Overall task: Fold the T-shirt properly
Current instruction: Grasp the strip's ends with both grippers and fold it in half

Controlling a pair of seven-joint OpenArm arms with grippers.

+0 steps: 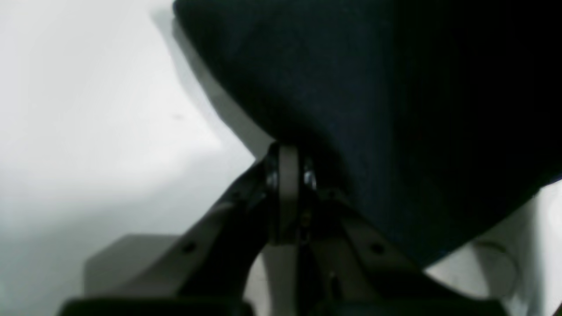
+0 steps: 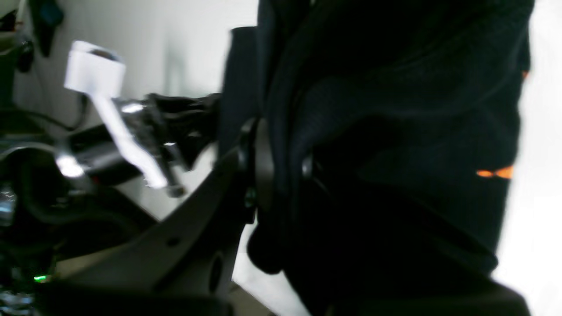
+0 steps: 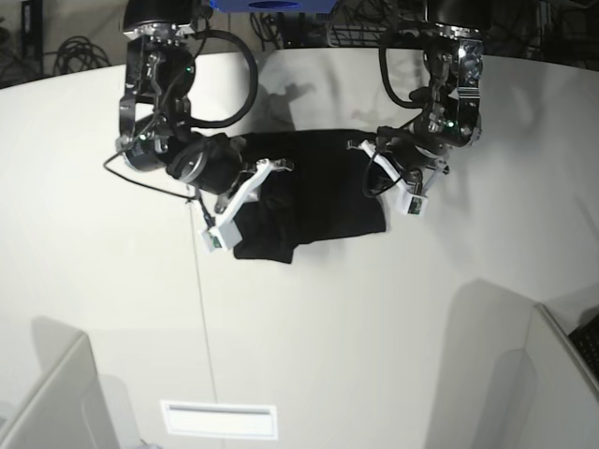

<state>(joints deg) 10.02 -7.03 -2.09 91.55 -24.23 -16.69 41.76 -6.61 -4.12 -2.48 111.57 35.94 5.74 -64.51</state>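
My right gripper will release the bunched cloth on the flat black part of the T-shirt [image 3: 346, 190] near my left gripper.
The black T-shirt [image 3: 318, 196] lies bunched on the white table [image 3: 421, 309] between my two arms. Its plain black side faces up in the base view. My left gripper [image 3: 361, 148] is at the shirt's right edge. In the left wrist view it [image 1: 290, 153] is shut on a fold of the black cloth [image 1: 373, 109], which is raised off the table. My right gripper [image 3: 279, 167] is at the shirt's left part. In the right wrist view it [image 2: 281, 166] is shut on bunched cloth [image 2: 395, 131], with small orange print specks [image 2: 494, 172] showing.
The other arm's white camera mount [image 2: 94, 66] shows close by in the right wrist view. Cables [image 3: 56, 51] lie behind the table's far edge. A white strip [image 3: 220, 419] lies near the front edge. Grey partitions stand at the front left [image 3: 51, 398] and front right [image 3: 552, 374].
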